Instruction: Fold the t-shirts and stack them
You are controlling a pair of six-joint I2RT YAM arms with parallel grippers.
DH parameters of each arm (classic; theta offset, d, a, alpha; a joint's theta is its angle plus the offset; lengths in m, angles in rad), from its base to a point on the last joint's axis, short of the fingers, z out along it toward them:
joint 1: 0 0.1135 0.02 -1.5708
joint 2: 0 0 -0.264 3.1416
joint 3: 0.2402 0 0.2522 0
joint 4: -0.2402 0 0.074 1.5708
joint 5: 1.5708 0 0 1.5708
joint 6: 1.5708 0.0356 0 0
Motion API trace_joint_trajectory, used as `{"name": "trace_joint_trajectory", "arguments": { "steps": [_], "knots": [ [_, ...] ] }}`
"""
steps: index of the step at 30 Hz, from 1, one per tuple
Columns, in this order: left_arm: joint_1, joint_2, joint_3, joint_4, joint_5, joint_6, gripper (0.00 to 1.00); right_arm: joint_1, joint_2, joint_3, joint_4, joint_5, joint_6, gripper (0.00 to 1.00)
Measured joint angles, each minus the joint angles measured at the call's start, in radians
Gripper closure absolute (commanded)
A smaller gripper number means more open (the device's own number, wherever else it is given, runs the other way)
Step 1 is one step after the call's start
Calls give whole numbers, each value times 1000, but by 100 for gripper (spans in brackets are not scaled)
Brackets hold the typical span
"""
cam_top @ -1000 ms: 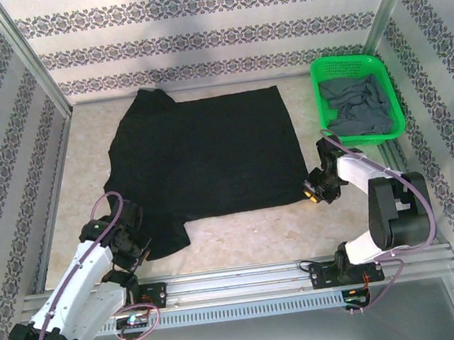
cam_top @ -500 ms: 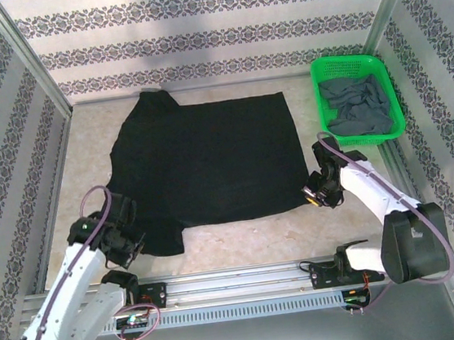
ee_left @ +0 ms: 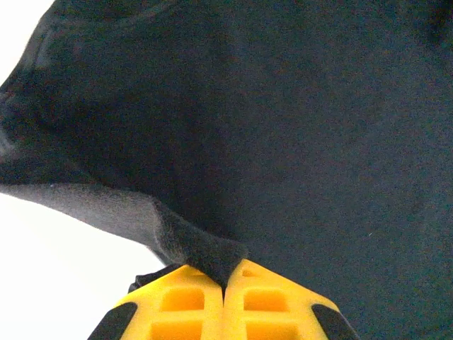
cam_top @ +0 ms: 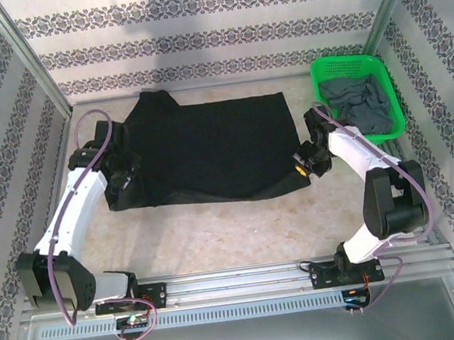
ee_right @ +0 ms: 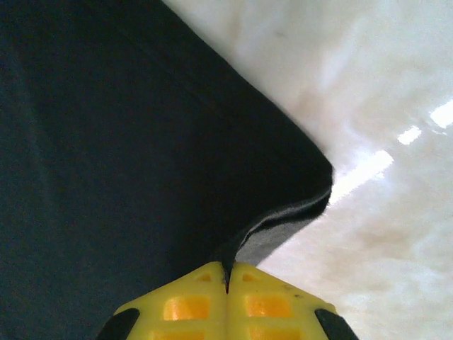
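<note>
My left gripper needs to let go of the fold of black cloth on the black t-shirt, midway [cam_top: 127, 157] along its side edge.
A black t-shirt [cam_top: 204, 148] lies spread across the middle of the table, its near edge lifted and folded back. My left gripper [cam_top: 122, 172] is shut on the shirt's left near part; the cloth [ee_left: 205, 248] is pinched between the yellow fingers [ee_left: 177, 297]. At the shirt's right near corner my right gripper [cam_top: 302, 169] is shut on the hem [ee_right: 283, 227], with its yellow fingers [ee_right: 262, 301] closed together. A slate grey t-shirt [cam_top: 356, 104] lies crumpled in the green basket [cam_top: 318, 71] at the back right.
Patterned walls enclose the table on three sides. An aluminium rail [cam_top: 240, 282] with the arm bases runs along the near edge. Bare table [cam_top: 217, 228] lies between the shirt and the rail.
Both grippers have moved away from the near edge toward the back, carrying the black shirt's near edge with them. The near part of the shirt is still held up, being folded over.
</note>
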Motion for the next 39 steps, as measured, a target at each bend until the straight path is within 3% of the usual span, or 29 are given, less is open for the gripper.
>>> {"name": "trace_joint_trajectory", "arguments": {
  "steps": [15,38,39],
  "knots": [
    [65,189,159,150,8,159,100,-26,180,195,7,39,82,100],
    [150,361,183,229,23,287,100,-46,331,363,5,75,117,100],
    [152,371,183,242,27,291,95,-46,350,379,8,68,114,100]
  ]
}}
